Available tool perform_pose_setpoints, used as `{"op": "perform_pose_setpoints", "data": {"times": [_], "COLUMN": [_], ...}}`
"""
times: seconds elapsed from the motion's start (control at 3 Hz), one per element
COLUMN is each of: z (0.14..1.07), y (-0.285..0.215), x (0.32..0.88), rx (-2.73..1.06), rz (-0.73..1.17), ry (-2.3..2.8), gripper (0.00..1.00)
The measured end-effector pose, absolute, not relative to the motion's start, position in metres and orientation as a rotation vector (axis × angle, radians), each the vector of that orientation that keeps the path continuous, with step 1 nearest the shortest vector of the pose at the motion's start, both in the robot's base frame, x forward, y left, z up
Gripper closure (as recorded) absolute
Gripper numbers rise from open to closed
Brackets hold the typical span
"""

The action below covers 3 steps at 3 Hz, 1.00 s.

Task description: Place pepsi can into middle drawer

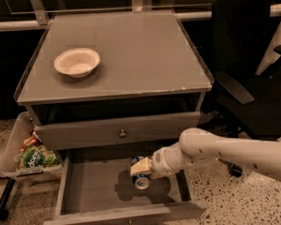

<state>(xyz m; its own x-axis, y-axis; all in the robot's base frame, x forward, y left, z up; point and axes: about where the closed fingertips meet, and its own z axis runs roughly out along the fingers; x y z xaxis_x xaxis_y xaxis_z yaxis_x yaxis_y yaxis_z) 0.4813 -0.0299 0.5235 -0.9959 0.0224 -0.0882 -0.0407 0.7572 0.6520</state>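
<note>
I should use my gripper to set the pepsi can, now tilted above the open middle drawer, down on the bottom of the grey drawer, near the middle of the front panel (pixel 130 196).
The pepsi can (pixel 142 180) is blue with a silver top that faces the camera. It is tilted above the open middle drawer (pixel 93 191), right of centre, well above the grey floor. My gripper (pixel 140 169) reaches in from the right on a white arm and is shut on the can from above. The can's shadow falls on the drawer floor to its left.
A cream bowl (pixel 77 62) sits on the cabinet top at the left. The closed drawer face with a round knob (pixel 122 134) is above the open drawer. A bin with snack bags (pixel 30 156) stands at the left. A black office chair (pixel 246 74) stands at the right.
</note>
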Motion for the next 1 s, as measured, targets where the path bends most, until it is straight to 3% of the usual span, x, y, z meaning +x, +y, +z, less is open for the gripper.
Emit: {"op": "perform_pose_setpoints", "data": {"times": [1.0], "z": [0.458], "y": [-0.005], "x": [0.489], "rx": [0.094], "rz": [1.101], "ry": [2.836], "gripper": [1.00]}}
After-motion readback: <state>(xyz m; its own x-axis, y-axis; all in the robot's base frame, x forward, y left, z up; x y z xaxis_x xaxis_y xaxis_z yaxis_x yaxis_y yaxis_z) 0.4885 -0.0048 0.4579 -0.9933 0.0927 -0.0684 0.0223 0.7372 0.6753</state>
